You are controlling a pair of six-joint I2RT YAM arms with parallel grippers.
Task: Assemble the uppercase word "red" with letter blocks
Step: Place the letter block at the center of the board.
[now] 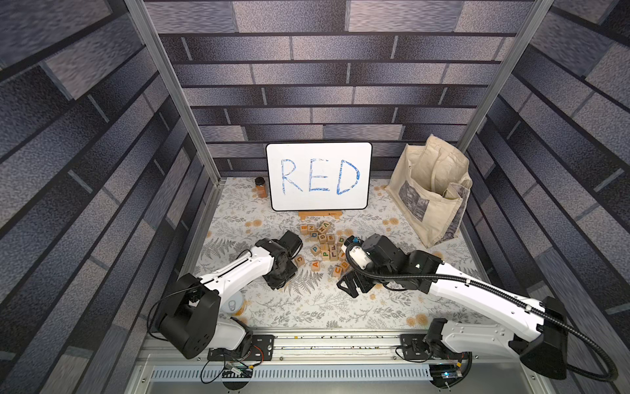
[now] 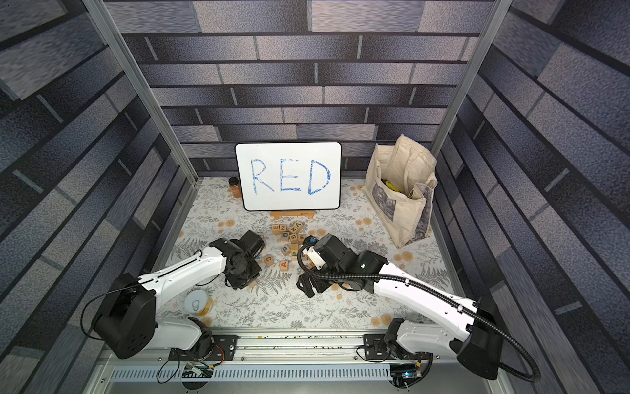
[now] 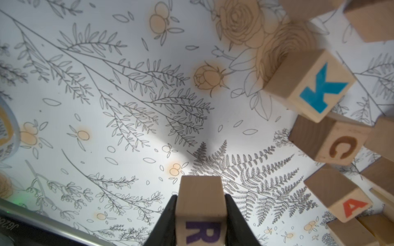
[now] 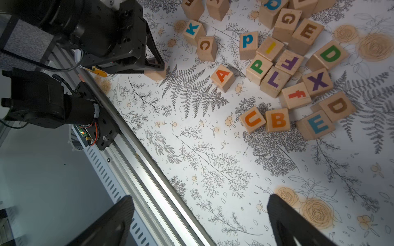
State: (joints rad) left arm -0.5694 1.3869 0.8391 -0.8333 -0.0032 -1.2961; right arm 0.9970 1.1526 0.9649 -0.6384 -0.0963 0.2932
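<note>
The purple R lies crosswise in my left gripper, so next I put the cube down, turn that left gripper and grasp the cube by its other sides [image 3: 201, 194].
My left gripper [image 3: 200, 199] is shut on a light-wood cube with a purple R [image 3: 200, 213], held low over the floral cloth, near side of the pile. The right wrist view shows that gripper [image 4: 157, 66] with the cube [image 4: 155, 74] at its tips. The other letter blocks [image 1: 324, 245] lie in a loose pile mid-table. Among them are the blue-green E [image 4: 317, 125] and the green D [image 4: 330, 53], apart from each other. My right gripper [image 4: 200, 201] stands open and empty over the cloth near the pile, right of the left one. No row spelling the word "red" is in view.
Loose K [image 3: 319, 87], C [image 3: 339, 147] and A [image 3: 351, 206] cubes sit close beside the held cube. A whiteboard reading RED [image 1: 318, 175], a spice jar [image 1: 260, 187] and a canvas tote [image 1: 429, 191] stand at the back. A lidded can [image 1: 235, 303] sits under the left arm. A metal rail [image 4: 136, 149] edges the front.
</note>
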